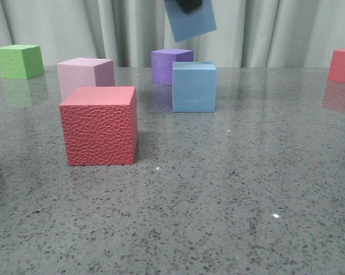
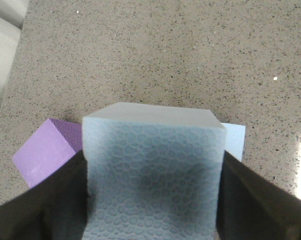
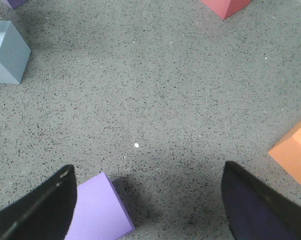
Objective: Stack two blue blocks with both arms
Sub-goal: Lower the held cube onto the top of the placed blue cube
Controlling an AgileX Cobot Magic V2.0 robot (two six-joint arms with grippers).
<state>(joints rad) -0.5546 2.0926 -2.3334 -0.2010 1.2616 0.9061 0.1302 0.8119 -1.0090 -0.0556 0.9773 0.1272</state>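
Observation:
Next, my left gripper releases its blue block on top of the second blue block (image 1: 191,66), just before the purple cube.
My left gripper (image 2: 153,200) is shut on one blue block (image 2: 153,170), both dark fingers (image 2: 50,200) pressed on its sides. In the front view this block (image 1: 189,22) hangs tilted in the air, just above and slightly behind the second blue block (image 1: 194,87), and only a bit of the gripper (image 1: 189,4) shows at the top edge. The second blue block stands on the table; its edge peeks out under the held one in the left wrist view (image 2: 234,141). My right gripper (image 3: 148,210) is open and empty over the table, far from the second blue block (image 3: 8,52).
A purple cube (image 1: 170,66) stands just behind the resting blue block. A pink cube (image 1: 85,76), a large red cube (image 1: 99,126) and a green cube (image 1: 19,61) stand at the left. A red cube (image 1: 343,66) is far right. Near my right gripper lie another purple cube (image 3: 98,210) and an orange cube (image 3: 295,155).

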